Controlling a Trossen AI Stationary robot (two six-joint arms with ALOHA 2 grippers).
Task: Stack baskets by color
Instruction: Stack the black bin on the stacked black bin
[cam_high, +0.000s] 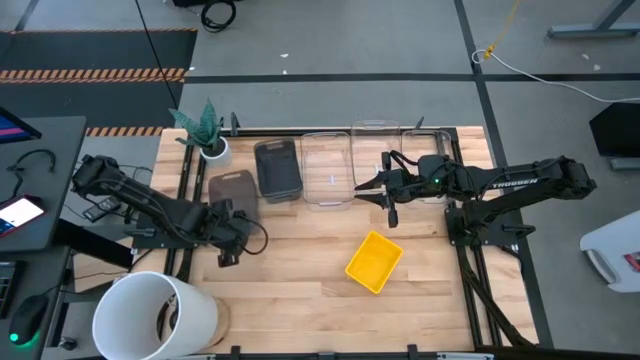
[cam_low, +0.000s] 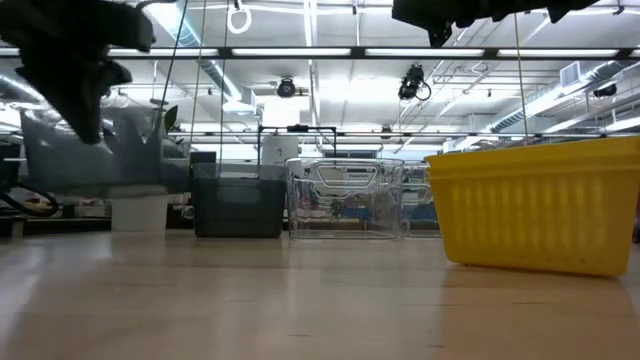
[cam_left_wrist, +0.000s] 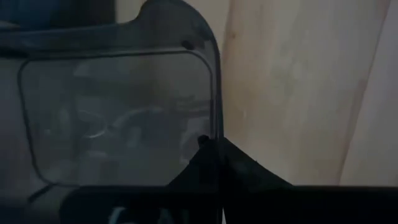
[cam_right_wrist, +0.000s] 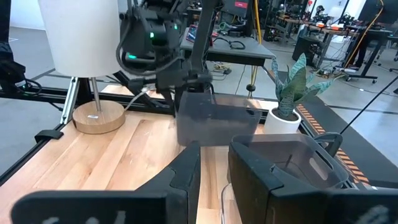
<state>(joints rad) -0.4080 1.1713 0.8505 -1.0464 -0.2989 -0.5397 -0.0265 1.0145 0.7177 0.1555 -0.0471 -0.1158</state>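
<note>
My left gripper needs to release its dark grey basket inside the other dark grey basket (cam_high: 273, 169) at the back, next to the plant.
My left gripper (cam_high: 226, 222) is shut on a dark grey basket (cam_high: 232, 188), which hangs above the table's left part. It is also in the low view (cam_low: 95, 155) and the right wrist view (cam_right_wrist: 214, 124). A second dark grey basket (cam_high: 278, 168) stands on its base at the back. Beside it is a clear basket (cam_high: 327, 168), with two more clear baskets (cam_high: 375, 148) farther right. A yellow basket (cam_high: 374, 262) sits on the wood near the middle. My right gripper (cam_high: 385, 192) hovers nearly shut over the clear baskets, and nothing is between its fingers (cam_right_wrist: 186, 177). My left gripper pinches the grey basket's rim wall (cam_left_wrist: 215, 127) on the side toward the table's near edge. One finger is inside the basket and one outside. The fingers slant steeply down from above. The basket is lifted clear of the table and tilted (cam_low: 95, 155).
A big white lamp (cam_high: 155, 315) stands at the near left corner. A small white pot with a plant (cam_high: 212, 148) stands at the back left, close to the grey baskets. Bare wood lies between the yellow basket and the left arm.
</note>
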